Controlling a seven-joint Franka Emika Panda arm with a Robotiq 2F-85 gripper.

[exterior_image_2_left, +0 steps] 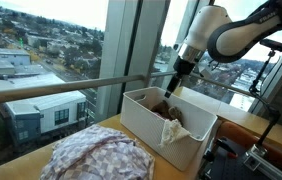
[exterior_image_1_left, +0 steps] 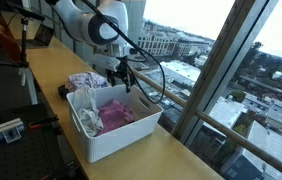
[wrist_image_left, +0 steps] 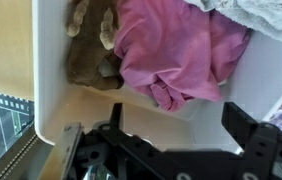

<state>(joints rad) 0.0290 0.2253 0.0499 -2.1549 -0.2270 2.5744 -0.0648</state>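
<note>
I should next lower my gripper to the pink cloth's side point(exterior_image_1_left: 121, 112) point(wrist_image_left: 143, 67) beside the brown stuffed toy in the white bin and close it there.
My gripper point(exterior_image_1_left: 128, 78) point(exterior_image_2_left: 173, 86) point(wrist_image_left: 176, 130) is open and empty. It hovers just above the far rim of a white bin point(exterior_image_1_left: 116, 140) point(exterior_image_2_left: 193, 146) point(wrist_image_left: 51, 90). Inside the bin lie a pink cloth point(exterior_image_1_left: 118, 113) point(wrist_image_left: 171, 55), a brown stuffed toy and a pale grey-white cloth point(exterior_image_1_left: 89, 120) point(wrist_image_left: 266, 15). In the wrist view the pink cloth lies just beyond the fingers and the brown stuffed toy is to its left.
The bin stands on a wooden counter point(exterior_image_1_left: 51, 70) along a glass window wall with a metal rail point(exterior_image_2_left: 51, 88). A patterned crumpled cloth point(exterior_image_1_left: 84, 80) point(exterior_image_2_left: 96, 155) lies on the counter beside the bin. Equipment stands at the counter's other side point(exterior_image_1_left: 1, 128).
</note>
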